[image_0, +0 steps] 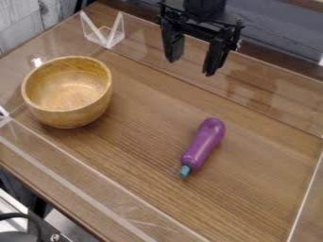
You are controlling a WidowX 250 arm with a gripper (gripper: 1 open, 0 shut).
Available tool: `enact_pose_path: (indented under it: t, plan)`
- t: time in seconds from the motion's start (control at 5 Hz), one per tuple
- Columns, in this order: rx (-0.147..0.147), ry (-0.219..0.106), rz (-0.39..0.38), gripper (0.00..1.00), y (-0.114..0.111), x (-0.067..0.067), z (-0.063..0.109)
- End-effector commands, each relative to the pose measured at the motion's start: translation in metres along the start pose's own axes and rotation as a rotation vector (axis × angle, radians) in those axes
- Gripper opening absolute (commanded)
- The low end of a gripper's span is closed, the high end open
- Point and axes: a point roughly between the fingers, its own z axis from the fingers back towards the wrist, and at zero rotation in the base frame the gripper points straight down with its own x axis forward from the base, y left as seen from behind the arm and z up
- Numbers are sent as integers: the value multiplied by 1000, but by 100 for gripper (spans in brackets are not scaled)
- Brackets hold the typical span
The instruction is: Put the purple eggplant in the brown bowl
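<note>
The gripper will next move to the middle of the purple eggplant's body point(203, 141), behind its teal stem, and close there.
The purple eggplant point(202, 145) lies flat on the wooden table, right of centre, its teal stem tip pointing toward the front. The brown bowl point(68, 91) stands upright at the left with nothing inside it. My gripper point(192, 55) hangs over the back of the table, pointing down, its black fingers point(214, 57) spread open and holding nothing. It is well behind the eggplant and to the right of the bowl, touching neither.
A low clear plastic wall point(76, 194) rims the table point(127, 151) along its front and sides. A clear folded plastic piece point(101, 30) stands at the back left, behind the bowl. Bare wood lies between bowl and eggplant.
</note>
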Motion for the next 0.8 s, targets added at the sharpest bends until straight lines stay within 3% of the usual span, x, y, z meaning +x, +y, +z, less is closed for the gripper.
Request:
enact_pose_path:
  t: [0.0, 0.2, 0.6]
  plan:
    - [-5, 48, -11, 100, -3, -5, -18]
    - [-17, 60, -36, 100, -13, -9, -38]
    - [-27, 49, -75, 100, -27, -9, -62]
